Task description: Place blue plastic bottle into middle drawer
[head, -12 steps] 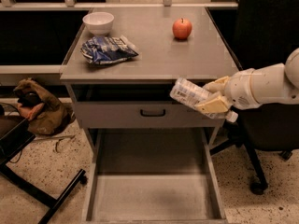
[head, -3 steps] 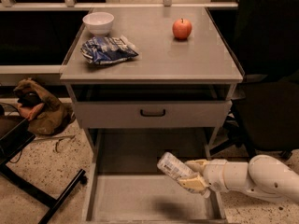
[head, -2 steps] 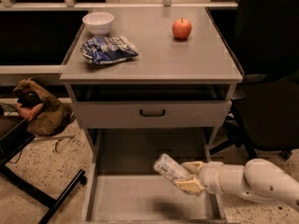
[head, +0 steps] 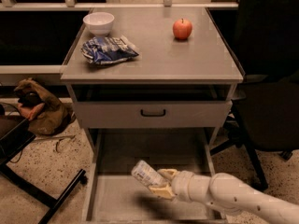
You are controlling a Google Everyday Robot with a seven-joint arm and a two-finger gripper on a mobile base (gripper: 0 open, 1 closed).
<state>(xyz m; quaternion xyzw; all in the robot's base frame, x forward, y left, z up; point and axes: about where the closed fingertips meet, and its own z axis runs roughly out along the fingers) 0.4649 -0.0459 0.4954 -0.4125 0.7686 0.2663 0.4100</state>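
My gripper will let go of the plastic bottle on the grey bottom near the centre (head: 152,187) of the open middle drawer.
The plastic bottle (head: 146,173), clear with a pale label, is held tilted in my gripper (head: 162,183), which is shut on it. The white arm reaches in from the lower right. The bottle hangs just above the grey floor of the open middle drawer (head: 117,199), near its centre, and casts a shadow on the floor. The bottle's base points up and to the left.
A closed drawer front with a black handle (head: 153,112) sits above. On the cabinet top lie a blue-and-white snack bag (head: 108,49), a white bowl (head: 98,22) and a red apple (head: 182,29). A black office chair (head: 268,101) stands right; a brown bag (head: 39,108) lies on the floor at left.
My gripper came down from beside the upper drawer front into the open middle drawer, then moved left and lower with the bottle still in it.
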